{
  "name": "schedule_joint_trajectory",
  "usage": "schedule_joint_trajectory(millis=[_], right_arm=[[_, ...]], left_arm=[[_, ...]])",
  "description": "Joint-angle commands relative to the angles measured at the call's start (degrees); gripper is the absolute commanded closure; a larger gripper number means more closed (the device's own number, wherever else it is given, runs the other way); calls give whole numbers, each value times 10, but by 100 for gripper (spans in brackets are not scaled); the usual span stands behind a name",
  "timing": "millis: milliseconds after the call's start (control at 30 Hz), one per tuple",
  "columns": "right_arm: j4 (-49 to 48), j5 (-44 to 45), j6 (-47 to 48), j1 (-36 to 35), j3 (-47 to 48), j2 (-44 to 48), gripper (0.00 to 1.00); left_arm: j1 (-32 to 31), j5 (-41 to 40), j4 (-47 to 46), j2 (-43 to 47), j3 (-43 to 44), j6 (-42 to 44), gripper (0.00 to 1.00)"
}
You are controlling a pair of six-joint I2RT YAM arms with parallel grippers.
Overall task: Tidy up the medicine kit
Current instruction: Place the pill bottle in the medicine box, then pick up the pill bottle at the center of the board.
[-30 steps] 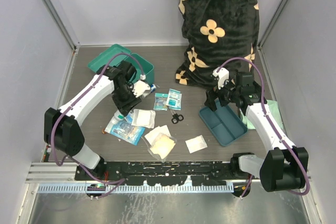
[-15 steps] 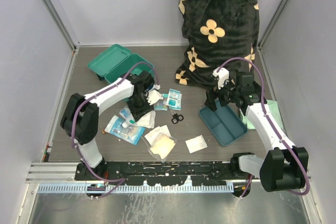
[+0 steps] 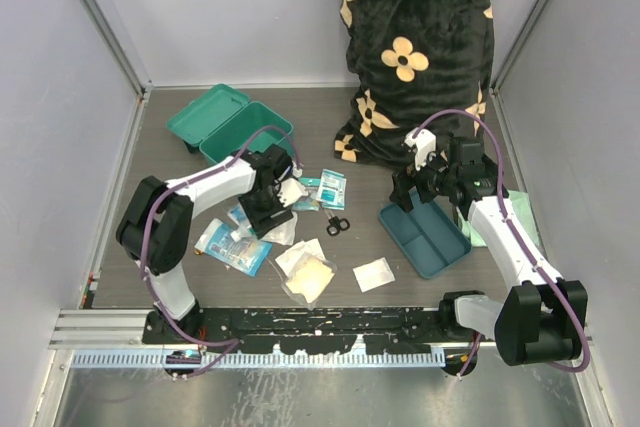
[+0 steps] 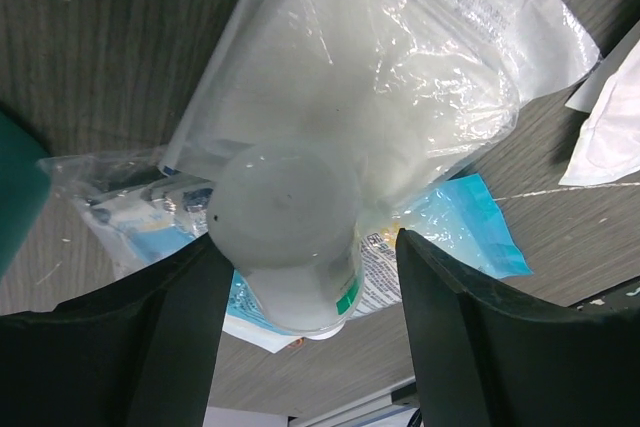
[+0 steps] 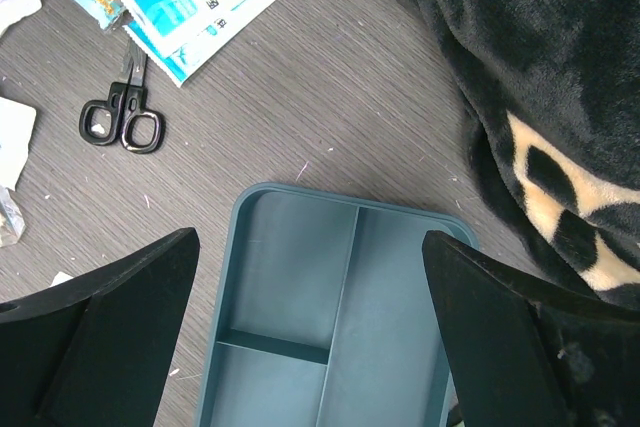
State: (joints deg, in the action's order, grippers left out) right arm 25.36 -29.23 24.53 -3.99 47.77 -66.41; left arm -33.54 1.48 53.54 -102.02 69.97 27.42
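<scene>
Next, my left gripper puts the white bottle down inside the open teal-green medicine kit (image 3: 252, 148), near the right end of the kit.
The teal-green medicine kit (image 3: 250, 134) stands open at the back left with its lid (image 3: 205, 110) flipped back. My left gripper (image 3: 262, 209) is down over the pile of packets in front of the kit. In the left wrist view its fingers (image 4: 150, 347) stand open on either side of a white bottle (image 4: 290, 237) with a green label mark. The bottle rests on a clear bag (image 4: 400, 77) and blue packets, and a gap shows at the right finger. My right gripper (image 3: 425, 195) hangs open and empty above the far end of the blue-teal divided tray (image 3: 428, 242).
Black scissors (image 3: 337, 224) lie mid-table and also show in the right wrist view (image 5: 122, 122). Blue sachets (image 3: 322, 190) and gauze packets (image 3: 373, 274) are scattered around them. A black flowered pillow (image 3: 410, 37) fills the back right. A pale green cloth (image 3: 518, 212) lies under the right arm.
My left arm swung from beside the kit to the right and forward, then settled low over the packets. The right arm has not moved.
</scene>
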Motion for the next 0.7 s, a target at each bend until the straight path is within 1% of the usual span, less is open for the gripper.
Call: schedule_joint_trajectory(millis=[0,67,200,400,500,667], right_arm=[[-10,-5,7,1,5,-3,0],[-10,-5,7,1,6,-3,0],[-9,-6,7,1,5,-4,0],[-7,-7,8,1,6,-6,0],[-6,-7,8,1,7,-7,0],[-6,-10,8,2,8,-6,0]], left_arm=[[-1,13,-26,36,-19,-12,33],[0,13,-29,41,-23,-14,32],[3,10,-36,49,-29,-16,39],[6,3,-36,51,-26,-18,61],[9,3,-33,65,-24,-19,69],[16,9,-12,104,-13,-8,71]])
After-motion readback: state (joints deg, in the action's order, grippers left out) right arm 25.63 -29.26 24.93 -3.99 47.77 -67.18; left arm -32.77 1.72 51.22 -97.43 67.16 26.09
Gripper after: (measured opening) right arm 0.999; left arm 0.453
